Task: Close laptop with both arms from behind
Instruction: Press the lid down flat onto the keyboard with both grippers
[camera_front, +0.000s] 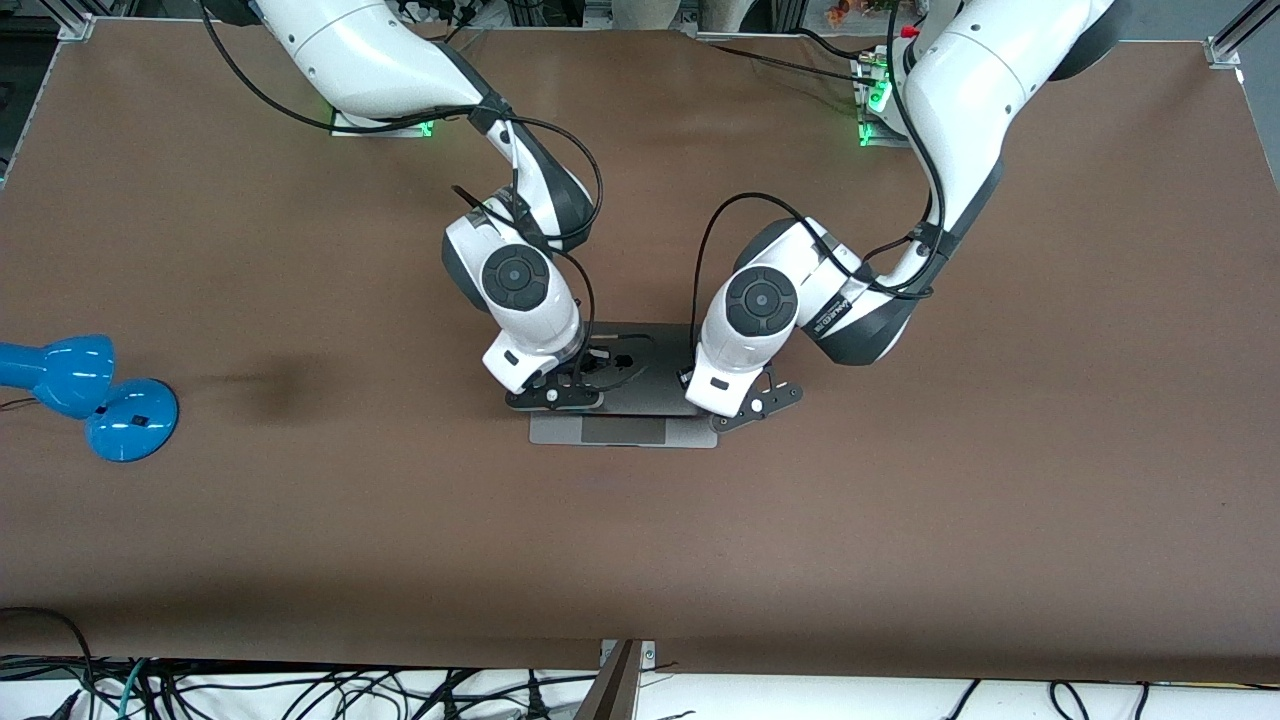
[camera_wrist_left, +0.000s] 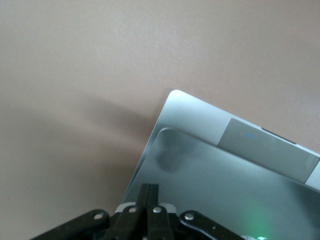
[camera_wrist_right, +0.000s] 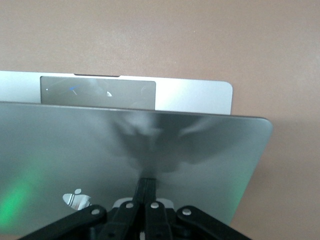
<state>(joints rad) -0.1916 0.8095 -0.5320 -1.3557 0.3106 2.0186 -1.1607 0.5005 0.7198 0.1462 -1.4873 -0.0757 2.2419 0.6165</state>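
Note:
The lid will lie flat on the laptop's base (camera_front: 624, 385) and cover the palm rest and the trackpad as soon as I have pressed it all the way down with both grippers.
The silver-grey laptop (camera_front: 622, 430) lies mid-table with its lid (camera_front: 655, 385) tipped low over the base. Only the palm rest and trackpad (camera_front: 622, 430) still show, and the keyboard and screen are hidden. My right gripper (camera_front: 558, 394) is shut, its fingertips against the lid's back (camera_wrist_right: 200, 150), not far from the apple logo (camera_wrist_right: 75, 200). My left gripper (camera_front: 748, 404) is shut too, fingertips on the lid (camera_wrist_left: 225, 190) near the corner at the left arm's end. In the wrist views the right gripper (camera_wrist_right: 146, 183) and the left gripper (camera_wrist_left: 149, 188) each show both fingers pressed together, with nothing held.
A blue desk lamp (camera_front: 90, 395) lies on the brown table (camera_front: 900, 520) at the right arm's end. Cables hang along the table edge nearest the front camera (camera_front: 300, 690). Both arm bases stand along the edge farthest from it.

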